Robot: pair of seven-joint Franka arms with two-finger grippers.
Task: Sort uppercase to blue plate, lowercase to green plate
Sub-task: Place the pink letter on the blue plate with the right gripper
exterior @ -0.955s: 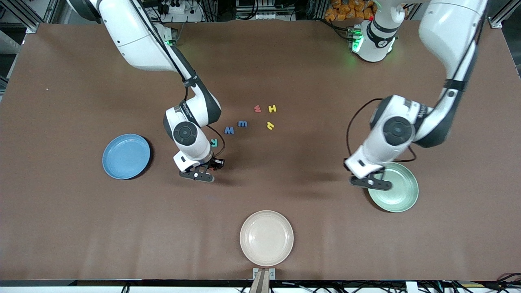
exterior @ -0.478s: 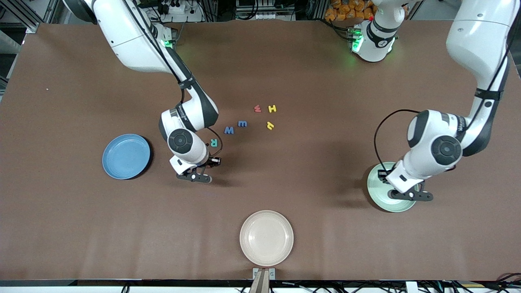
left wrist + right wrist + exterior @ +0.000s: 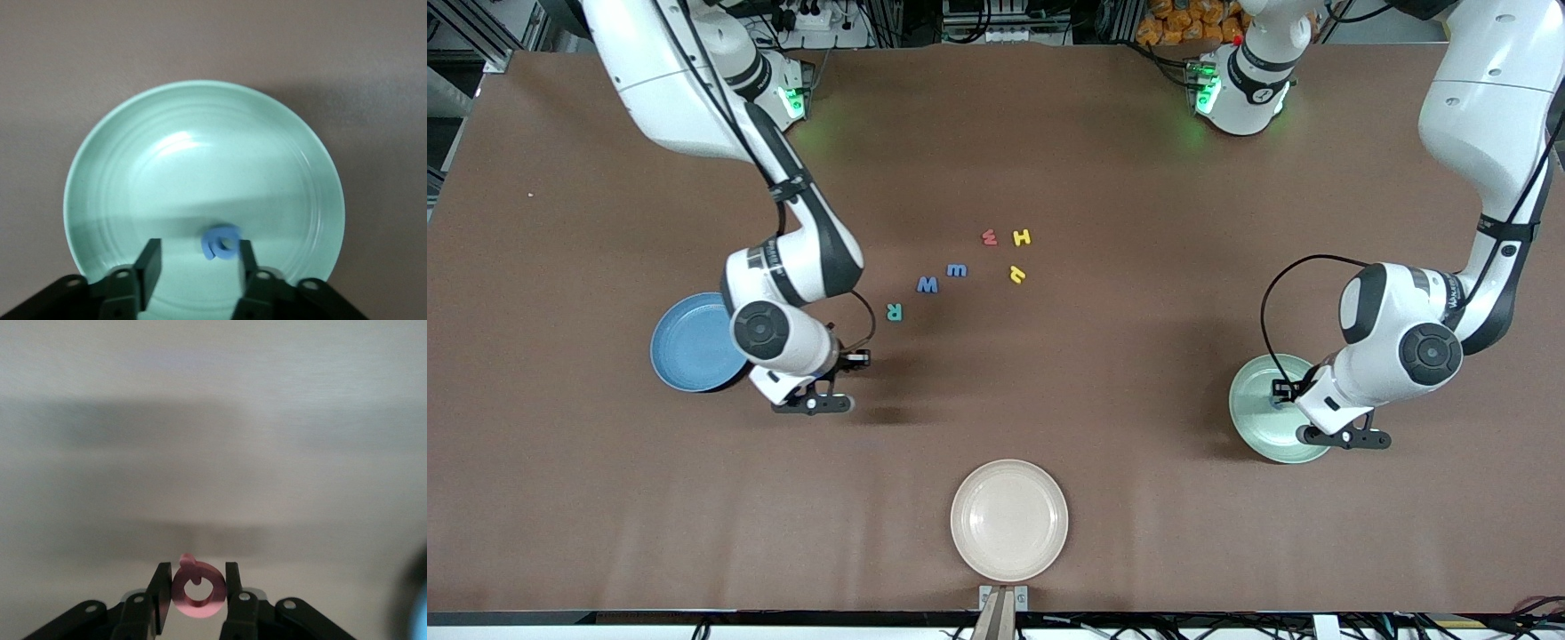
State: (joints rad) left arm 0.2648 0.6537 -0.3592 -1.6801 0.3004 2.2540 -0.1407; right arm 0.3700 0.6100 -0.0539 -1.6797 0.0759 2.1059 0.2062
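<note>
I should release the red Q from my right gripper on the blue plate's side (image 3: 690,322) away from the cream plate.
My right gripper (image 3: 811,404) is shut on the red Q (image 3: 195,590) and holds it flat over bare table beside the blue plate (image 3: 689,342). My left gripper (image 3: 1343,436) is open over the green plate (image 3: 1258,409). The blue rounded letter (image 3: 221,242) lies in that plate (image 3: 200,147) close to one finger (image 3: 248,263). The teal R (image 3: 894,311), blue W (image 3: 927,284), blue m (image 3: 957,270), red w (image 3: 990,237), yellow H (image 3: 1022,236) and yellow hooked letter (image 3: 1017,275) lie on the table's middle.
A cream plate (image 3: 1009,520) sits near the table's front edge, nearer to the front camera than the letters. The brown table (image 3: 1138,267) is bare between the letters and the green plate.
My right gripper has moved with the red Q from near the teal R toward the blue plate. My left gripper has moved across the green plate toward the left arm's end.
</note>
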